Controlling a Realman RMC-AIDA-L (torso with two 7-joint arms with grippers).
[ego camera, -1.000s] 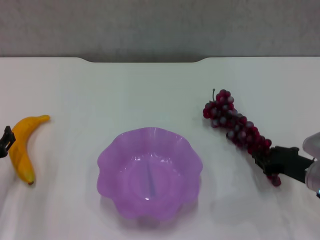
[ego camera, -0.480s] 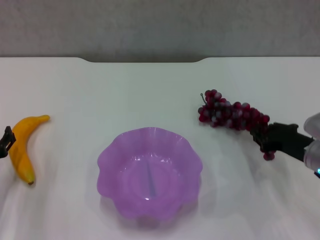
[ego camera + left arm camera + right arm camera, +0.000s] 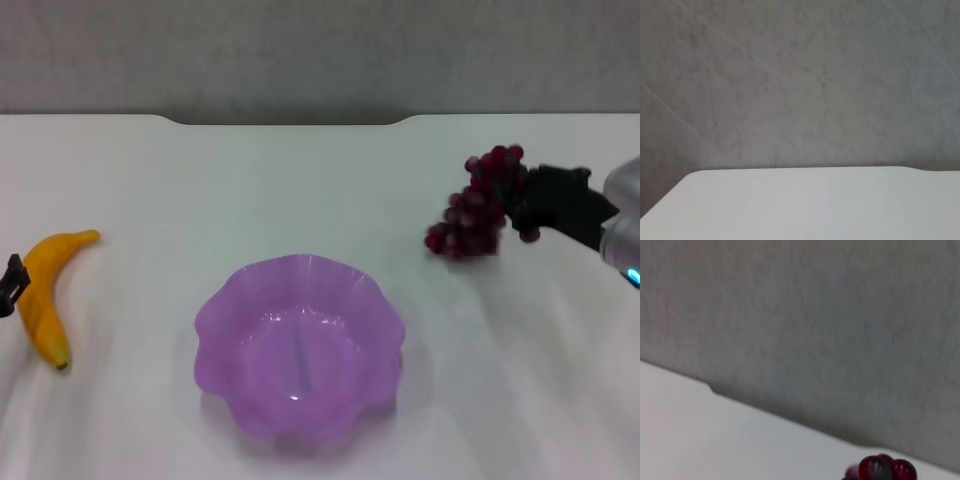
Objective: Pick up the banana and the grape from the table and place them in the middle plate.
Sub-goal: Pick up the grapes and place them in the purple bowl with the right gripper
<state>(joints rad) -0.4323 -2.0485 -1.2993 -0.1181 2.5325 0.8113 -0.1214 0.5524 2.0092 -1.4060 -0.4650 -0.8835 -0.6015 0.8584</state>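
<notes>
The grape bunch, now hanging in the air above the white table, will be let go by my right gripper in the light-purple middle plate, just off centre [image 3: 285, 336] toward the banana.
The dark red grape [image 3: 480, 203] bunch hangs in the air at the right, above the white table [image 3: 300, 190], with my right gripper [image 3: 535, 203] shut on its narrow end. A few of its berries [image 3: 882, 470] show in the right wrist view. The light-purple middle plate [image 3: 215, 320] sits at front centre with nothing in it. At the far left the yellow banana [image 3: 45, 295] lies on the table. My left gripper [image 3: 10, 284] shows only as a dark tip at the view's left edge, right beside the banana.
The table's far edge has a notch [image 3: 290, 120] at the middle, with a grey wall [image 3: 320, 50] behind it. Bare white tabletop lies between the plate and the grape bunch.
My right gripper has lifted the grape bunch up off the table. The left gripper, banana and plate have not moved.
</notes>
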